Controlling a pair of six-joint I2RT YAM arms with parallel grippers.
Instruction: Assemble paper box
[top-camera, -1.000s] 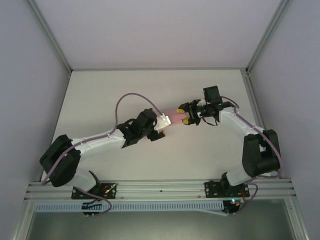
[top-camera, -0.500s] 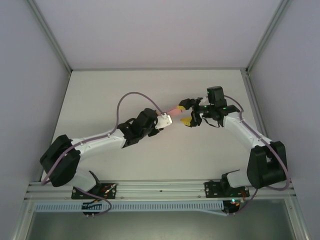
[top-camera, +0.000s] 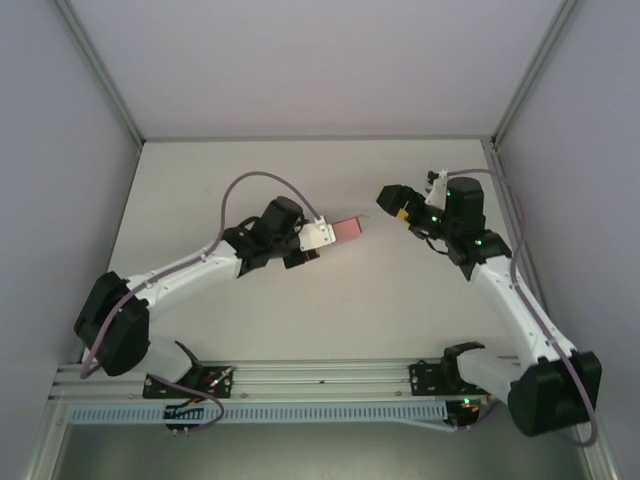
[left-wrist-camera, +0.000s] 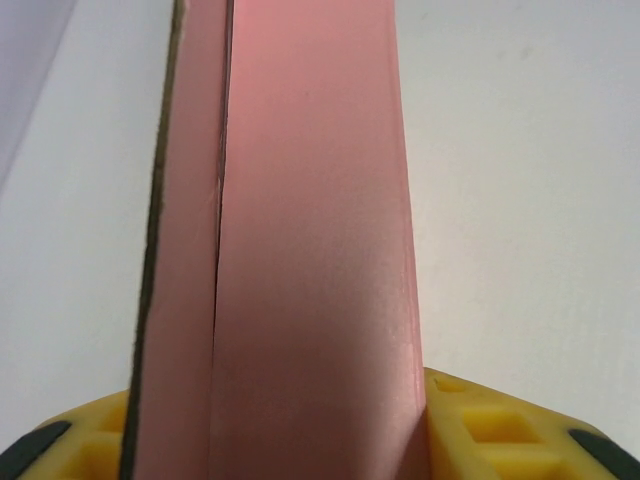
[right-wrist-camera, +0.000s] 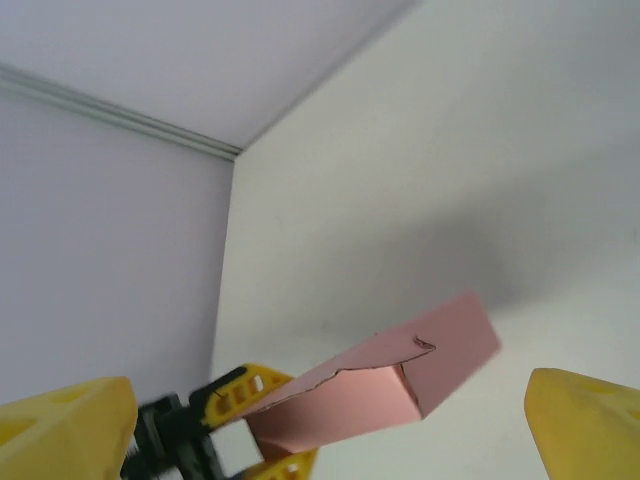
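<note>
My left gripper holds the paper box up, open end unsupported, so I should lower it and pinch that open end's edge (right-wrist-camera: 410, 382) with my right gripper.
The paper box (top-camera: 350, 228) is a small pink rectangular box held just above the table, out to the right of my left gripper (top-camera: 330, 233), which is shut on its near end. In the left wrist view the paper box (left-wrist-camera: 310, 250) runs straight up between the yellow fingers (left-wrist-camera: 500, 430). My right gripper (top-camera: 392, 203) stands open a short way right of the box, not touching it. From the right wrist the paper box (right-wrist-camera: 400, 380) hangs beyond my open right gripper (right-wrist-camera: 330, 425), with one end open and a torn edge. The left gripper (right-wrist-camera: 255, 425) clamps its left end.
A white table (top-camera: 300, 320) lies under both arms, walled at the left, right and back. A purple cable (top-camera: 250, 185) loops over the left arm. An aluminium rail (top-camera: 320, 375) carries the arm bases at the near edge.
My right gripper has opened, let go of the paper box and drawn back to the right. The left gripper has shut on the box and carried it slightly left and back.
</note>
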